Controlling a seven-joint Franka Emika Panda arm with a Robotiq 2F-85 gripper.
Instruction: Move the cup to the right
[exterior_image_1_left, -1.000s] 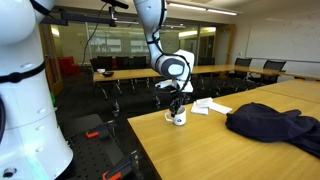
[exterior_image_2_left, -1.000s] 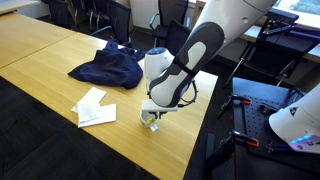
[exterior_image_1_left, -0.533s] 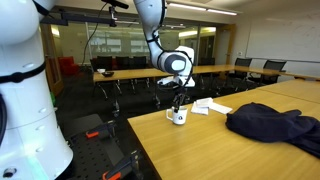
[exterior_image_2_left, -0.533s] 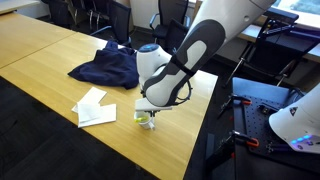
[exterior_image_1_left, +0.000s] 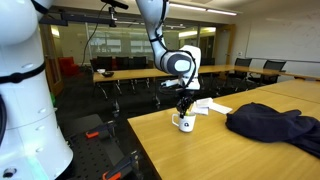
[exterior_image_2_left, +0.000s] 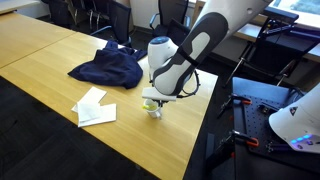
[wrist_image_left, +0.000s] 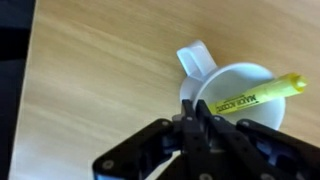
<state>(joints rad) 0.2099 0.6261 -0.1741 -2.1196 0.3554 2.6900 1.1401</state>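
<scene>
I should set the cup down with my gripper on the bare wooden table (exterior_image_1_left: 203, 158), well in front of the white papers.
The cup (exterior_image_1_left: 185, 124) is a small white mug with a side handle, standing near the front corner of the wooden table (exterior_image_1_left: 230, 155). It also shows in an exterior view (exterior_image_2_left: 152, 107). In the wrist view the cup (wrist_image_left: 235, 85) has a yellow highlighter (wrist_image_left: 262, 93) sticking out, and its handle points up. My gripper (exterior_image_1_left: 184, 108) comes down from above, and its fingers (wrist_image_left: 198, 118) are pinched together on the cup's rim. It also shows from the other side (exterior_image_2_left: 155, 98).
White papers (exterior_image_1_left: 210, 105) (exterior_image_2_left: 93, 107) lie beside the cup. A dark blue cloth (exterior_image_1_left: 275, 125) (exterior_image_2_left: 108, 68) is heaped further along the table. The table edge (exterior_image_2_left: 190, 140) is close to the cup. Office chairs and tables stand behind.
The gripper and the cup have shifted together along the table, toward the papers in one exterior view, and the arm's wrist has swung with them.
</scene>
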